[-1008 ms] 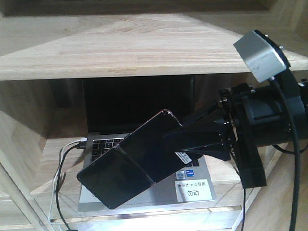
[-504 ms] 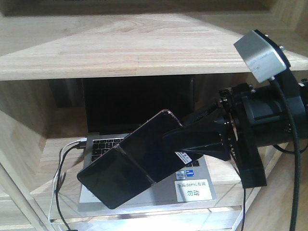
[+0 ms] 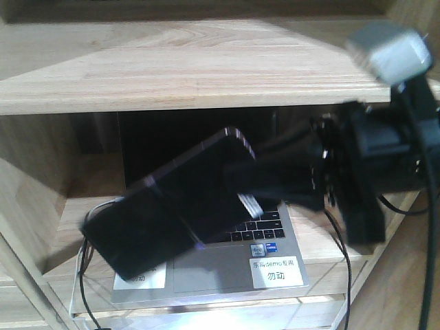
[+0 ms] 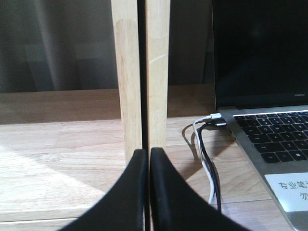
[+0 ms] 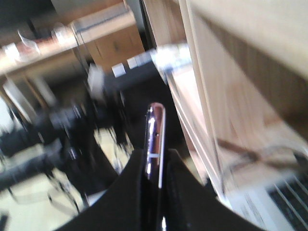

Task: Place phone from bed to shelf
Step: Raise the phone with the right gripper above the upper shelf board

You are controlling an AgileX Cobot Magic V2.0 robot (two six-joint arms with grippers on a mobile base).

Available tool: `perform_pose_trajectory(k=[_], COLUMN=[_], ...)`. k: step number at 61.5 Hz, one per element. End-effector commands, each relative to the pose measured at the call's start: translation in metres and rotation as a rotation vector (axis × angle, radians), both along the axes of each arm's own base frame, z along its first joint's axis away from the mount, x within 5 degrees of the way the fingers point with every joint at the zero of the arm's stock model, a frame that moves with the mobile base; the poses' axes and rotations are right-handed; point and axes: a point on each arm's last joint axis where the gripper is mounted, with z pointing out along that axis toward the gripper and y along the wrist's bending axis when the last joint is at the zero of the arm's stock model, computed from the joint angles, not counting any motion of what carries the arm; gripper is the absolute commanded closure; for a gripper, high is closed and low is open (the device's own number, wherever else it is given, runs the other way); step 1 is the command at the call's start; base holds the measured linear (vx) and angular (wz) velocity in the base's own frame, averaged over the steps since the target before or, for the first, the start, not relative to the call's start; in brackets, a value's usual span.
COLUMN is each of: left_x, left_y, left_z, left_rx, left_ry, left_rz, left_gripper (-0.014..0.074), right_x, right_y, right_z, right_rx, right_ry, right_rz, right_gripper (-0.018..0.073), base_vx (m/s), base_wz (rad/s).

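My right gripper will release the phone on the shelf board (image 3: 86, 25) above the laptop, near the board's back edge, over the white cable.
The phone (image 3: 158, 213), a glossy black slab with a pinkish edge, hangs tilted in the air in front of the shelf (image 3: 192, 75). Its low end points left. My right gripper (image 3: 237, 184) is shut on its right part. In the right wrist view the phone's thin edge (image 5: 155, 130) stands up between the two black fingers of the right gripper (image 5: 155, 155), and the picture is blurred. My left gripper (image 4: 146, 153) is shut with nothing in it, low over a wooden board. The bed is out of view.
An open grey laptop (image 3: 227, 258) with white labels sits in the compartment under the shelf, with cables (image 3: 86, 275) at its left side. Two pale wooden uprights (image 4: 139, 72) stand just ahead of the left gripper, with the laptop (image 4: 269, 139) and cables (image 4: 207, 149) to their right.
The right gripper has lifted the phone up and to the left, and the arm shows motion blur. The phone's top corner is now close below the shelf board.
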Motion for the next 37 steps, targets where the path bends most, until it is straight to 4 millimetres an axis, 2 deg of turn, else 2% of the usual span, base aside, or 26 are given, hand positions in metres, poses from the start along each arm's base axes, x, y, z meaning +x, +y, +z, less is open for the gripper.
perform_pose_trajectory(k=[1,11,27,37], left_x=[0.001,0.001,0.001,0.001], left_y=[0.001,0.001,0.001,0.001], left_z=[0.006,0.006,0.006,0.006], left_rx=[-0.011,-0.011,-0.011,-0.011], left_ry=[-0.077,-0.077,-0.077,-0.077], left_rz=[0.012,0.012,0.012,0.012], left_gripper=[0.0596,0.0596,0.0596,0.0596], right_x=[-0.006,-0.003,0.007,0.021], right_y=[0.000,-0.001,-0.007,-0.009], right_z=[0.029,0.046,0.099,0.122], right_rx=[0.189,0.244,0.258,0.287], right_ry=[-0.036,-0.103,-0.308,-0.370], right_rz=[-0.007,-0.044,-0.221,-0.319], right_gripper=[0.0561,0.0561,0.0561,0.0561], base_vx=[0.00,0.00,0.00,0.00], base_wz=[0.00,0.00,0.00,0.00])
